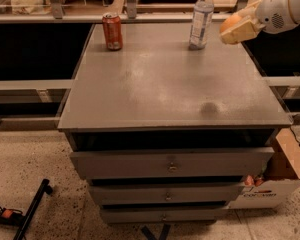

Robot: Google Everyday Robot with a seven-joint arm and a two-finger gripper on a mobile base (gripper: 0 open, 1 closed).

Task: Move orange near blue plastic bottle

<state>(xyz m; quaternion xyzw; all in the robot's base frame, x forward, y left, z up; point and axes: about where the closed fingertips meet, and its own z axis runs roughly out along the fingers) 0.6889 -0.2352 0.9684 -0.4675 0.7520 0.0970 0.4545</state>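
My gripper needs to set the orange down on the grey table (222, 42) beside the plastic bottle, away from the soda can. The orange is still held off the table.
The plastic bottle (201, 17) stands upright near the back right of the grey table top, clear with a white cap. My gripper (236, 28) is in the air just to the right of the bottle, above the table's back right part. It is shut on the orange (230, 21), whose round yellow-orange skin shows between the cream fingers (241, 31). The orange is held off the table, about level with the bottle's middle.
A red-orange soda can (112, 31) stands at the back left of the grey table (165, 89). Drawers are below the front edge. A cardboard box (275, 181) sits on the floor at the right. A black tool (32, 209) lies on the floor at the left.
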